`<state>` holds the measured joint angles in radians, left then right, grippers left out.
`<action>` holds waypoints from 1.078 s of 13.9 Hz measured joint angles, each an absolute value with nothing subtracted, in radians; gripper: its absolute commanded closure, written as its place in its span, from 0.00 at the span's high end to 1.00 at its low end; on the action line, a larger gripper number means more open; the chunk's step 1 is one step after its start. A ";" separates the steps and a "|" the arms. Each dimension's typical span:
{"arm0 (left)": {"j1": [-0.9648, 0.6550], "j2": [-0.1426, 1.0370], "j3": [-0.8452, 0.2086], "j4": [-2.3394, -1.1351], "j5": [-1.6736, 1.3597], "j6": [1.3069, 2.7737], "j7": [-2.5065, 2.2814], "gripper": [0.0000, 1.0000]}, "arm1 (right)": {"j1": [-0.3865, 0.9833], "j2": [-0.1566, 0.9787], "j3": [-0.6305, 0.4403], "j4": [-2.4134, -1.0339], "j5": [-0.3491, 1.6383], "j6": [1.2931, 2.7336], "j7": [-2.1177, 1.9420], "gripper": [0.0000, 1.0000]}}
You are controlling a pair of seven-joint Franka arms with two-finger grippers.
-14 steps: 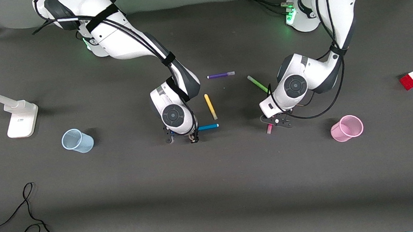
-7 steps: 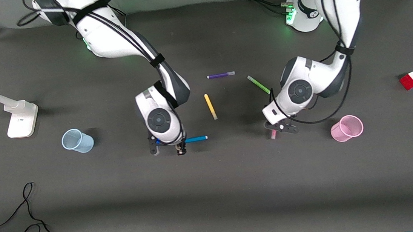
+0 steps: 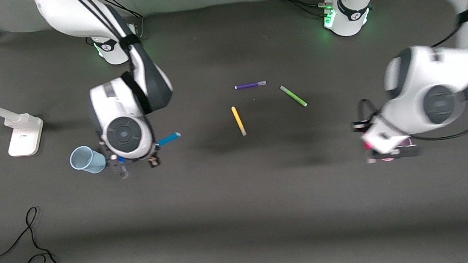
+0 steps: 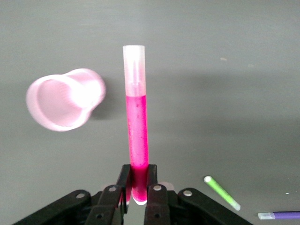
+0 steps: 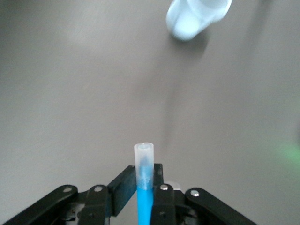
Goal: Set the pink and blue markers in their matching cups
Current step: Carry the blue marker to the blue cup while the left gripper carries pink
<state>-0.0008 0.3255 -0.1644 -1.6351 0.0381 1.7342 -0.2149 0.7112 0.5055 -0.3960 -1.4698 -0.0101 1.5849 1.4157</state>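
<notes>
Next, I let go of the pink marker with my left gripper inside the pink cup point(image 3: 392, 143) point(image 4: 63, 102), so that it is left leaning on the cup's rim.
My right gripper point(image 3: 137, 166) is shut on the blue marker point(image 3: 169, 138) and holds it in the air beside the pale blue cup point(image 3: 86, 160). In the right wrist view the blue marker point(image 5: 143, 161) sticks out between the fingers, cap outward, with the blue cup point(image 5: 197, 16) ahead of it. My left gripper point(image 3: 390, 153) is shut on the pink marker point(image 3: 366, 146) over the pink cup point(image 3: 388, 159), which it mostly hides. In the left wrist view the pink marker point(image 4: 137, 131) stands clamped between the fingers, and the pink cup point(image 4: 63, 101) is beside it.
A yellow marker point(image 3: 238, 121), a purple marker point(image 3: 250, 85) and a green marker point(image 3: 293, 96) lie mid-table. A white stand point(image 3: 24, 134) is near the right arm's end, farther from the front camera than the blue cup. A black cable point(image 3: 35, 253) lies near the front edge.
Both arms lifted their markers off the table and carried them outward. The right one went toward the blue cup, and the left one went over the pink cup.
</notes>
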 measured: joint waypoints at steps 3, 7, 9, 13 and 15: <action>0.106 0.318 -0.162 -1.616 0.039 1.689 -0.196 0.00 | 0.710 0.497 -0.481 -1.494 -0.142 1.511 1.221 0.00; 0.146 0.353 -0.162 -1.544 0.068 1.556 -0.193 0.00 | 0.710 0.497 -0.586 -1.572 -0.295 1.537 1.103 0.00; 0.146 0.411 -0.164 -1.472 0.081 1.461 -0.182 0.00 | 0.709 0.497 -0.640 -1.591 -0.341 1.579 1.088 0.00; 0.146 0.563 -0.166 -1.310 0.096 1.303 -0.096 0.00 | 0.708 0.496 -0.707 -1.610 -0.375 1.678 1.086 0.00; 0.146 0.625 -0.168 -1.244 0.096 1.259 -0.046 0.00 | 0.702 0.503 -0.712 -1.625 -0.390 1.731 1.097 0.00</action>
